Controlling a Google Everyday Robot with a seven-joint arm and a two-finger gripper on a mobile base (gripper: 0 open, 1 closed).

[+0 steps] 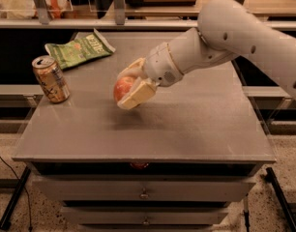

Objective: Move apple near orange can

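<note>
The robot's gripper needs to release the apple close beside the orange can (79, 87), in front of the green chip bag.
The apple (122, 88) is reddish-orange and round, held between the pale fingers of my gripper (130, 84) above the middle of the grey table (186, 124). The gripper is shut on the apple and hangs a little above the tabletop, with a shadow under it. The orange can (51, 79) stands upright near the table's left edge, tan-orange with dark markings and a silver top. It is a short way to the left of the apple, not touching it.
A green chip bag (78, 49) lies at the back left of the table, behind the can. My white arm (235, 37) reaches in from the right. Drawers sit below the tabletop and shelving stands behind it.
</note>
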